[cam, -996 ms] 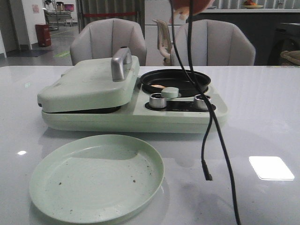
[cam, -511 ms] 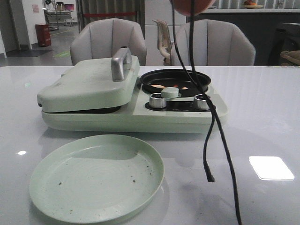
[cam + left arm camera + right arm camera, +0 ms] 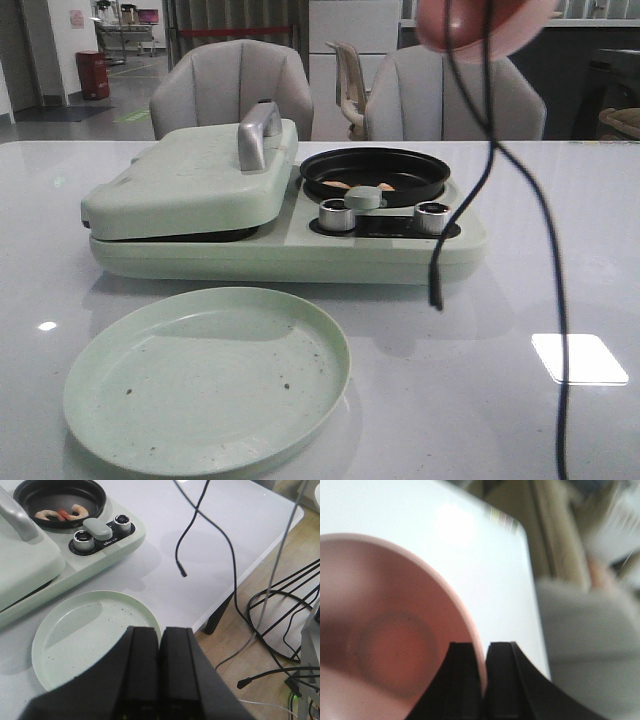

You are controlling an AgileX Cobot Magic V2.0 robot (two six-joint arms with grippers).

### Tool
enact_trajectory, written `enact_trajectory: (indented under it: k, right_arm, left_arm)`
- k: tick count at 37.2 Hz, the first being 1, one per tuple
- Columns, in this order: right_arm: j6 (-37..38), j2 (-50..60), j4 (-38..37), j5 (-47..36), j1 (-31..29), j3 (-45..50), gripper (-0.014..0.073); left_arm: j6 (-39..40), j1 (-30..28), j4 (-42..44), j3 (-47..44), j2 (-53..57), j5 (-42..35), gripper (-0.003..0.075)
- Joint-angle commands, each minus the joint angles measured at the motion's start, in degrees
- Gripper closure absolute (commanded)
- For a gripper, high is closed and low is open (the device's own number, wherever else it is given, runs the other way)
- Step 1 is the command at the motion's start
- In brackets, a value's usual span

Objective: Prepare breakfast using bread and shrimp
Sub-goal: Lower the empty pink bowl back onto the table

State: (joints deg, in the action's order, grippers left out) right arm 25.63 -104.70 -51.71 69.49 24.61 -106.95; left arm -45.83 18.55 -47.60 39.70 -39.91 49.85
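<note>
My right gripper should set the pink bowl down and let go of it on the table (image 3: 605, 300), just behind the bright patch of light.
The shrimp (image 3: 362, 186) lie in the round black pan (image 3: 375, 172) of the green breakfast maker (image 3: 200, 200); they also show in the left wrist view (image 3: 60, 514). The maker's lid is closed, and no bread is in view. My right gripper (image 3: 483, 652) is shut on the rim of an empty pink bowl (image 3: 380, 640), held high above the table's right side; the bowl shows at the top of the front view (image 3: 480, 25). My left gripper (image 3: 160, 637) is shut and empty, above the near edge of the green plate (image 3: 95, 630).
The empty green plate (image 3: 205, 375) sits in front of the maker. Black cables (image 3: 545, 230) hang over the right of the table, one end dangling near the maker's knobs (image 3: 430, 215). Chairs stand behind the table. The table's right edge and floor cables (image 3: 280, 620) show in the left wrist view.
The pink bowl has moved right and lower into view at the top. The hanging cables swung right. More shrimp pieces now lie in the pan than a second ago.
</note>
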Motion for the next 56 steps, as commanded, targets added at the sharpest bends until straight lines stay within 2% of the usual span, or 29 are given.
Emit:
enact_trajectory:
  k: [1, 7, 11, 17, 27, 31, 33, 38, 40, 42, 50, 56]
  right_arm:
    - [-2.4, 7.8, 9.0, 0.2, -7.6, 5.6, 0.0552]
    - [-10.1, 12.6, 28.9, -6.1, -20.7, 18.2, 0.0552]
    - [-16.8, 13.7, 42.1, -11.5, -27.0, 26.2, 0.0552]
    - [-23.5, 13.7, 53.3, -20.6, -31.3, 36.9, 0.0552]
    - [-24.7, 13.6, 54.4, -39.5, -31.0, 50.6, 0.0550]
    - [-24.7, 13.5, 54.4, -43.7, -31.0, 53.7, 0.0524]
    - [-24.7, 13.5, 54.4, -44.1, -31.0, 54.3, 0.0463]
    - [-24.7, 13.6, 54.3, -44.0, -31.0, 54.3, 0.0180]
    - [-24.7, 14.1, 54.3, -43.8, -31.0, 54.3, 0.0100]
    - [-24.8, 15.0, 54.3, -43.5, -31.0, 54.3, 0.0064]
    - [-24.8, 24.0, 53.8, -42.7, -28.5, 54.3, 0.0099]
    - [-25.6, 36.3, 51.0, -38.2, -20.3, 54.3, 0.0155]
  left_arm:
    - [-0.2, 0.4, -3.0, 1.5, 0.1, -2.3, 0.0621]
    - [-0.2, 0.4, -3.0, 1.5, 0.1, -2.3, 0.0621]
    - [-0.2, 0.4, -3.0, 1.5, 0.1, -2.3, 0.0621]
    - [-0.2, 0.4, -3.0, 1.5, 0.1, -2.3, 0.0621]
    - [-0.2, 0.4, -3.0, 1.5, 0.1, -2.3, 0.0621]
    - [-0.2, 0.4, -3.0, 1.5, 0.1, -2.3, 0.0621]
    - [-0.2, 0.4, -3.0, 1.5, 0.1, -2.3, 0.0621]
    - [-0.2, 0.4, -3.0, 1.5, 0.1, -2.3, 0.0621]
    - [-0.2, 0.4, -3.0, 1.5, 0.1, -2.3, 0.0621]
    - [-0.2, 0.4, -3.0, 1.5, 0.1, -2.3, 0.0621]
    - [-0.2, 0.4, -3.0, 1.5, 0.1, -2.3, 0.0621]
    - [-0.2, 0.4, -3.0, 1.5, 0.1, -2.3, 0.0621]
